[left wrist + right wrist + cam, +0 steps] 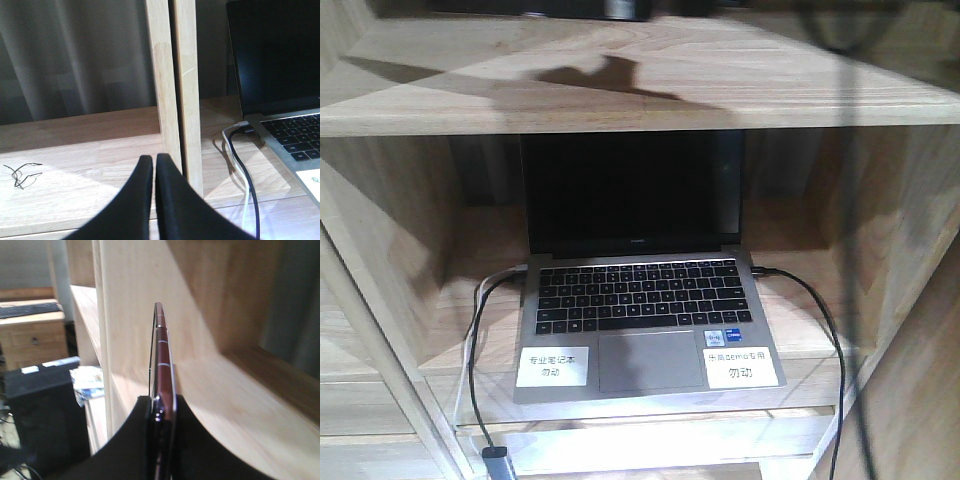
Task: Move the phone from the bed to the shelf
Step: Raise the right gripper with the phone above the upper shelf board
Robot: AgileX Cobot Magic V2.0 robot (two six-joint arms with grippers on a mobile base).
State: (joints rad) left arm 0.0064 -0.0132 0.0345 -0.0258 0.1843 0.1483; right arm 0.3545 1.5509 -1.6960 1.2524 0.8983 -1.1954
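The robot's right gripper will set the phone down on the upper board (498,37) (210,392) above the laptop, toward the side of the white cable. The phone now stands upright between its fingers.
The phone (163,355) shows edge-on in the right wrist view, a thin dark slab with a pinkish rim, standing upright between the black fingers of my right gripper (162,400), which is shut on it. Beyond it lie the light wooden boards of the shelf (225,395). My left gripper (154,160) is shut with nothing between its fingers, hovering over a shelf board (75,165) just left of a wooden upright (175,90). The front view shows the shelf (620,90) and part of my right gripper, dark and blurred at the top edge, but not my left gripper. The bed is out of view.
An open grey laptop (640,300) with white stickers sits in the shelf's middle bay, its black cable (475,370) and white cable trailing off the front. A thin twisted wire (20,175) lies on the left board. A black box (40,410) and a wooden desk (30,335) stand beside the shelf.
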